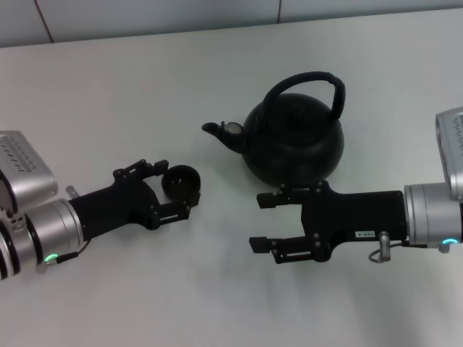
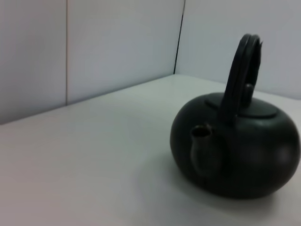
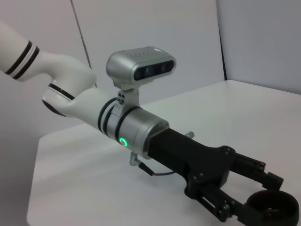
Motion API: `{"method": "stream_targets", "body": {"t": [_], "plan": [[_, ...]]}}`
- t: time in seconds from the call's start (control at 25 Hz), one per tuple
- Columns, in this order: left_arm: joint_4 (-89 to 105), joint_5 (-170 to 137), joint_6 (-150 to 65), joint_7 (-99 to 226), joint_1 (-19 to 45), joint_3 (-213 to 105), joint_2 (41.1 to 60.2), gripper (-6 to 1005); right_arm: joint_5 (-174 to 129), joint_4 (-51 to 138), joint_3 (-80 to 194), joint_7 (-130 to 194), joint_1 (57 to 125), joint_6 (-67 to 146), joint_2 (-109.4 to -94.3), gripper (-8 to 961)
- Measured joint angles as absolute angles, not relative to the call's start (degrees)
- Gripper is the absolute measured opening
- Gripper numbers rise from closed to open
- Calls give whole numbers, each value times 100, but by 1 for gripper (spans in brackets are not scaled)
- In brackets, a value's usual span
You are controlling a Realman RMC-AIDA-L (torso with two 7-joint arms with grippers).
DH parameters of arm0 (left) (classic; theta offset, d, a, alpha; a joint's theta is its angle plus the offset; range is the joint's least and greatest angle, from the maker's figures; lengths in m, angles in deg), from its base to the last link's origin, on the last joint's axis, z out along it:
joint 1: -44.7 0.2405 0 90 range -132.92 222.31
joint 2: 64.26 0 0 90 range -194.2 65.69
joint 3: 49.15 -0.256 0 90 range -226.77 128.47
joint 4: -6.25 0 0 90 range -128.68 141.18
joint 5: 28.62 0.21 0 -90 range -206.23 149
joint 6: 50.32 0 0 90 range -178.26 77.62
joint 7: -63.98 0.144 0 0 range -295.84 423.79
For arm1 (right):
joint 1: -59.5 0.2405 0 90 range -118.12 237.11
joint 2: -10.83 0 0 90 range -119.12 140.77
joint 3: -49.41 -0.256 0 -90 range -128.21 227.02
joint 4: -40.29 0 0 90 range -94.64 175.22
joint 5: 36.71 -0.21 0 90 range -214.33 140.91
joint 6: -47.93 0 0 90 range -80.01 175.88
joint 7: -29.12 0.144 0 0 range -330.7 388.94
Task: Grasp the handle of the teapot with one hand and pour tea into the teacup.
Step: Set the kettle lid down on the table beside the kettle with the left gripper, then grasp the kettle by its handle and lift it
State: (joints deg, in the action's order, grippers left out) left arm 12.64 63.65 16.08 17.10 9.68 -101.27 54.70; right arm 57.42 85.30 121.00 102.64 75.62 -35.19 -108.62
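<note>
The robot's right gripper needs to next move to the black teapot and close on its handle's upright end [image 1: 340,97], the one farthest from its spout.
The matte black teapot [image 1: 293,141] stands upright at the table's middle, its spout [image 1: 215,131] pointing toward my left side. Its arched handle [image 1: 307,81] stands free over the lid. The small black teacup [image 1: 181,179] rests on the table left of the spout, and my left gripper [image 1: 179,188] is open around it, one finger on each side. The right wrist view shows that gripper [image 3: 263,202] open around the teacup [image 3: 273,210]. My right gripper [image 1: 264,223] hovers in front of the teapot, open and empty, clear of the handle. The left wrist view shows the teapot [image 2: 244,150] and handle [image 2: 240,75].
The white table [image 1: 108,94] stretches around the pot and cup, with its far edge against pale wall panels [image 1: 145,18]. My left arm [image 3: 94,108] with its camera block reaches in from the left side.
</note>
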Motion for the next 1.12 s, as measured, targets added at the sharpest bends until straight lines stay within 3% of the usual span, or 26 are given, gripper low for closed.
{"method": "stream_targets", "body": {"t": [0.32, 0.6, 1.12], "plan": [[1609, 6365, 2203, 1664, 1216, -10127, 5445, 870, 5454, 8473, 12090, 10148, 7553, -3371, -10870, 749], [2722, 6370, 3435, 1198, 1932, -10126, 5400, 870, 4792, 8296, 11991, 9660, 7314, -3176, -10873, 749], [3085, 6367, 4148, 1106, 2113, -10087, 5378, 869, 3472, 7610, 11403, 9136, 6933, -2700, -10885, 749]]}}
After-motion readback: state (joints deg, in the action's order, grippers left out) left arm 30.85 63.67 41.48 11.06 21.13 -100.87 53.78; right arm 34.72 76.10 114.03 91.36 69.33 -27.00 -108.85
